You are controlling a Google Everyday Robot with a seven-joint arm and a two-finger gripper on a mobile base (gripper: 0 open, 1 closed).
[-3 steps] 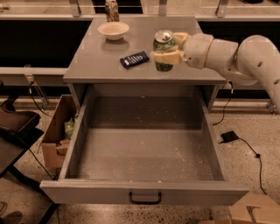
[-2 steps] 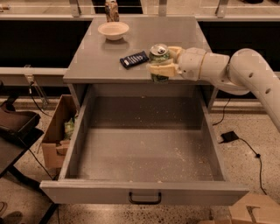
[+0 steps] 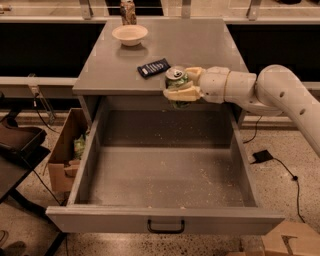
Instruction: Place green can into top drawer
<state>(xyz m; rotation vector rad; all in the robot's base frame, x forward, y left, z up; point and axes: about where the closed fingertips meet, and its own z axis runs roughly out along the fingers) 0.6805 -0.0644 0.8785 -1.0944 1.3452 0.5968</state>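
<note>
My gripper needs to let go of the green can on the drawer's bottom, just off the middle (image 3: pixel 137 156) toward the cardboard box.
The green can (image 3: pixel 176 81) is upright in my gripper (image 3: pixel 181 84), whose pale fingers (image 3: pixel 180 94) are shut on it from the right. The can hangs at the front edge of the cabinet top, just above the back of the top drawer (image 3: pixel 165 170). The drawer is pulled fully open, wide and grey with a speckled floor and a small black handle (image 3: pixel 165 227) at its front. My white arm reaches in from the right.
On the cabinet top (image 3: pixel 200 45) lie a dark flat packet (image 3: pixel 153 67), a white bowl (image 3: pixel 130 34) and a brownish container (image 3: pixel 128 11) at the back. A cardboard box (image 3: pixel 67 150) stands left of the drawer; a cable and black plug (image 3: pixel 261 156) lie on the floor right.
My gripper has carried the can left and toward the front, from over the cabinet top to its front edge above the open drawer, and slightly lower.
</note>
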